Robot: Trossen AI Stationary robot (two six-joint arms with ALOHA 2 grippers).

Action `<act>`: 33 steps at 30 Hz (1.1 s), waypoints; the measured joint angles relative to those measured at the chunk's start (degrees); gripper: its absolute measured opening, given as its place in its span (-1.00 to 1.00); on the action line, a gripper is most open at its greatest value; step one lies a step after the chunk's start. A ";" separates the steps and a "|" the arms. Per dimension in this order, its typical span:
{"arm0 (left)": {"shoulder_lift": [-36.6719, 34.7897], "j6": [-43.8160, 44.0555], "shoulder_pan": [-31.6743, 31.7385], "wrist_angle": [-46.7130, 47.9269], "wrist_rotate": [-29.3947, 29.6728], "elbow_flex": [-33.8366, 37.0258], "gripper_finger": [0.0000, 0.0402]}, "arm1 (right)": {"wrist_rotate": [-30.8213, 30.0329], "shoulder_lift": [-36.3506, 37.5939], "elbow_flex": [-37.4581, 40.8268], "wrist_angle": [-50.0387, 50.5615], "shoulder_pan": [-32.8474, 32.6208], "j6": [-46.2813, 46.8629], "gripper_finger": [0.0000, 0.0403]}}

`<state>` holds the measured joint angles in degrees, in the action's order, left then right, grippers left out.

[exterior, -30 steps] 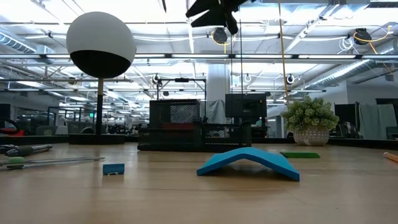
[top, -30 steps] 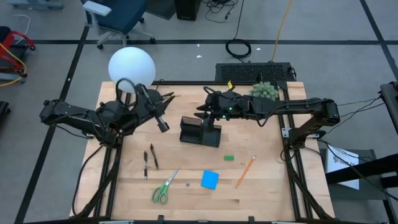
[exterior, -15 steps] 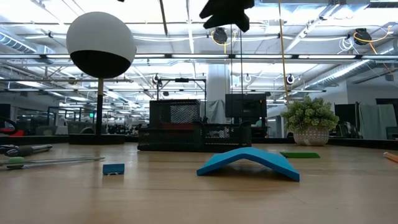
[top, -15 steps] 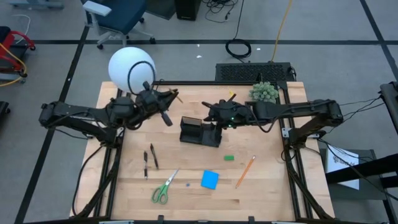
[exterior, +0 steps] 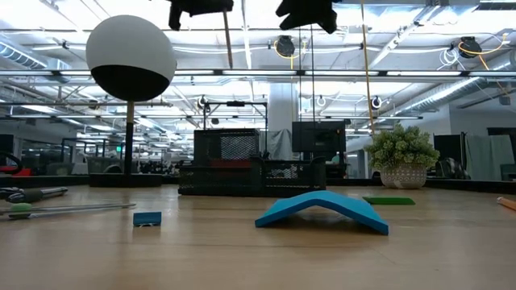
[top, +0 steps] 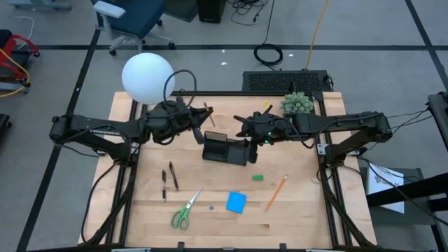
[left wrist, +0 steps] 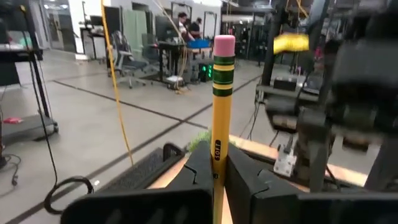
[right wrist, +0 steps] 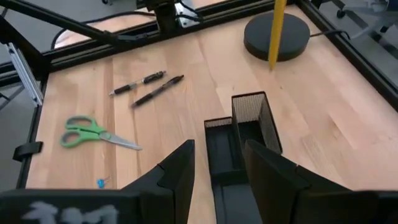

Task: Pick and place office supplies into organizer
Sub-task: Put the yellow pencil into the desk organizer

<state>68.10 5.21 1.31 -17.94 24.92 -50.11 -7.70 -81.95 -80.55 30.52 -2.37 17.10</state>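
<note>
The robot's left gripper needs to release the orange-yellow pencil in the black organizer's compartment (top: 222,142) nearest the white globe lamp.
My left gripper (top: 201,116) (left wrist: 216,160) hovers left of and beyond the black organizer (top: 225,148), shut on an orange-yellow pencil (top: 208,115) (exterior: 228,40). My right gripper (top: 243,127) (right wrist: 217,163) is open above the organizer's (right wrist: 239,143) right part and touches nothing. On the table lie two dark pens (top: 169,179), green-handled scissors (top: 184,211), a blue pad (top: 236,202) arched on two of its edges, a green eraser (top: 257,177) and a second pencil (top: 276,192). My left gripper pinches the pencil's shaft (left wrist: 216,149) between its two fingers (left wrist: 200,167), below the green band and pink eraser (left wrist: 224,45). The fingers lie across the pencil. It is lifted clear and nearly upright, eraser end up, its lower end (exterior: 231,66) hanging below the gripper.
A white globe lamp (top: 147,77) stands at the far left, its black round base (right wrist: 277,36) behind the organizer. A green plant ball (top: 297,103) sits at the far right corner. A tiny blue piece (top: 210,207) lies by the scissors.
My left gripper has carried the pencil toward the table's right edge and down, closing in on the organizer, with the pencil turning more upright. My right gripper has drawn back a little toward the right edge.
</note>
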 joint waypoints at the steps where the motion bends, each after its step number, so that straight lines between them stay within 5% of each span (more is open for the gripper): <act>1: 0.53 0.12 0.01 0.13 -0.08 0.00 -0.98 | -0.02 0.33 -0.04 -0.26 0.00 0.00 -0.35; 33: 13.41 5.44 0.69 4.86 -2.81 -0.11 -0.91 | -3.15 6.60 -0.04 2.28 0.00 -1.37 -0.35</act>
<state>81.51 10.66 2.00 -13.08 22.11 -50.22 -10.85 -75.35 -80.60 32.80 -2.37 15.73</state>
